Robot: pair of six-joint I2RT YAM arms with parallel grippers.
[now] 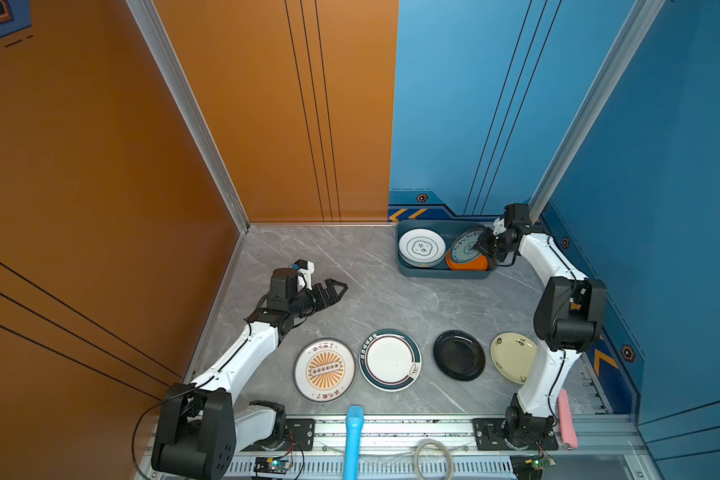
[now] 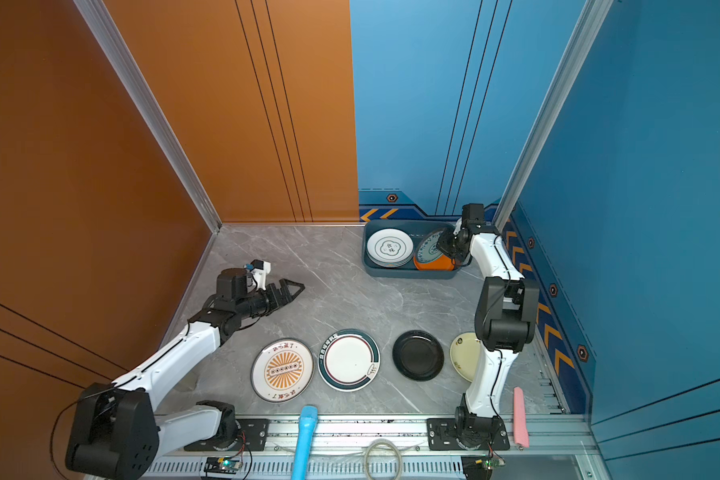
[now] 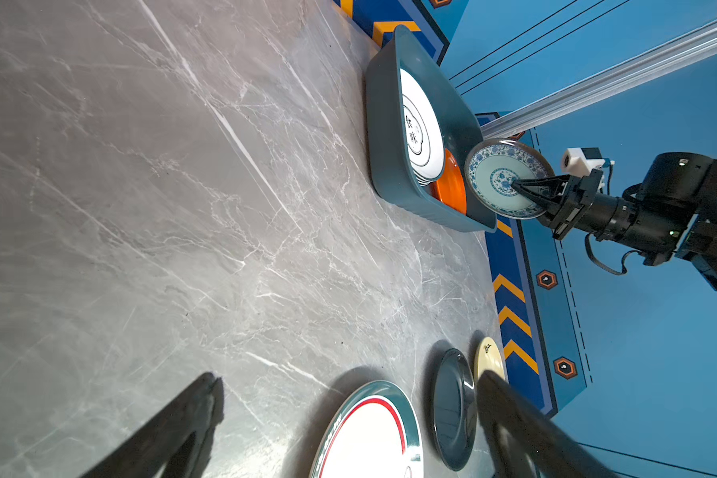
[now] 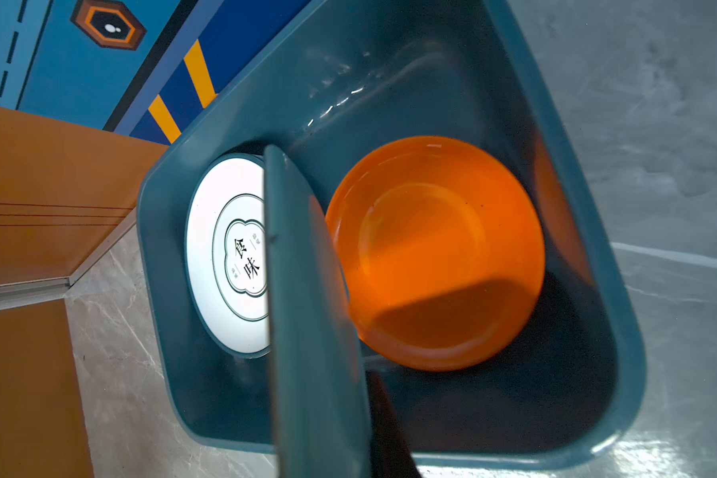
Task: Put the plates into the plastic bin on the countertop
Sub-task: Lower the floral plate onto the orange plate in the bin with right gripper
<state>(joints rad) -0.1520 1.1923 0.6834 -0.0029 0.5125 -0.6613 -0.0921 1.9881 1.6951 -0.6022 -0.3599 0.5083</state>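
Note:
Next, I let go of the teal patterned plate, now tilted above the orange one, with my right gripper on top of the orange plate (image 1: 468, 259) (image 4: 446, 259) in the teal plastic bin.
The teal plastic bin (image 1: 441, 272) (image 3: 386, 157) (image 4: 597, 331) sits at the back right of the marble countertop (image 1: 371, 299). It holds a stack of white plates with a green cloud motif (image 1: 421, 247) (image 4: 224, 256) and an orange plate (image 1: 468, 264) (image 4: 435, 252). My right gripper (image 1: 476, 245) (image 3: 518, 186) (image 4: 361, 393) is shut on a teal patterned plate (image 1: 464, 247) (image 3: 497, 178) (image 4: 307, 310), tilted above the orange one. Near the front lie sunburst (image 1: 324, 370), teal-rimmed (image 1: 390, 360) (image 3: 373, 434), black (image 1: 459, 355) and cream (image 1: 512, 356) plates. My left gripper (image 1: 339, 289) (image 3: 350, 380) hovers open and empty at the left.
A blue handle (image 1: 353, 440), a cable coil (image 1: 433, 459) and a pink strip (image 1: 566, 419) lie along the front rail. Orange and blue walls close in the countertop on three sides. The right arm's elbow (image 1: 570, 316) overhangs the cream plate.

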